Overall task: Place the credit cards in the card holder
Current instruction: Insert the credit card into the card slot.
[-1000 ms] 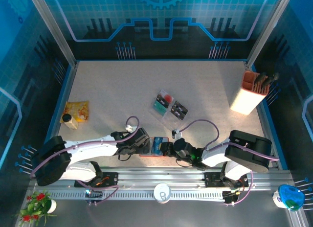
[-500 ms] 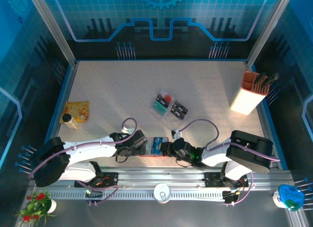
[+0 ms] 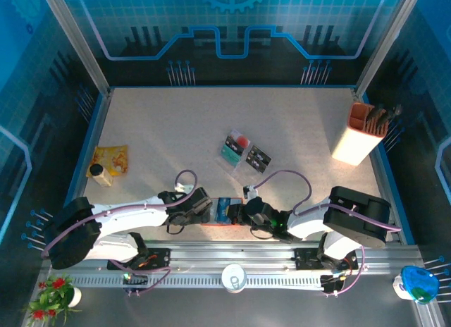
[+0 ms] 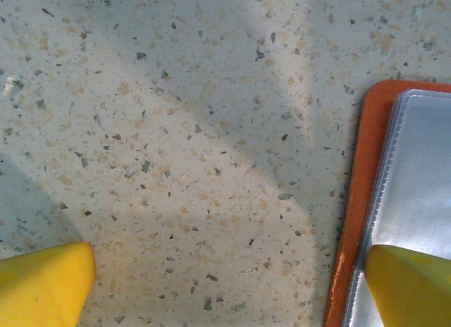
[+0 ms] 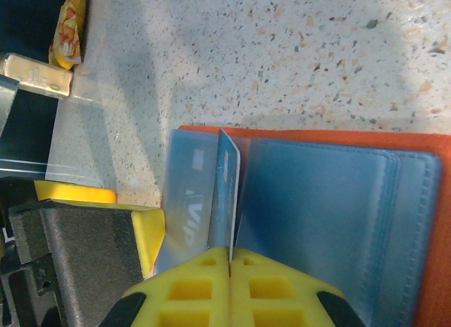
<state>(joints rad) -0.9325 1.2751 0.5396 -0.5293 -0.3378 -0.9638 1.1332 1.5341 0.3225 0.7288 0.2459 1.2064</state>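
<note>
My right gripper is to release the blue credit card inside the card holder's clear sleeve (image 3: 213, 211) (image 5: 192, 200), next to my left gripper's fingertip.
The orange-red card holder (image 3: 224, 211) lies open near the table's front edge, between both grippers. Its grey-blue pocket (image 5: 324, 207) and clear sleeve (image 5: 184, 207) face up. My right gripper (image 5: 230, 253) is shut on a blue credit card (image 5: 227, 175), which stands on edge over the fold between sleeve and pocket. My left gripper (image 4: 225, 288) is open wide, and its right fingertip (image 4: 409, 285) rests on the sleeve beside the orange rim (image 4: 352, 200). More credit cards (image 3: 243, 151), black, teal and red-and-white, lie in the clear tray farther back.
A tall orange-and-white holder (image 3: 366, 133) stands at the back right. At the left edge lie a yellow snack packet (image 3: 111, 160) and a small bottle (image 3: 99, 174). A white cup (image 3: 234, 278) sits on the front rail.
My right gripper has shifted left with the blue card, closer over the card holder. My left gripper has slid slightly left and stays at the card holder's left side.
</note>
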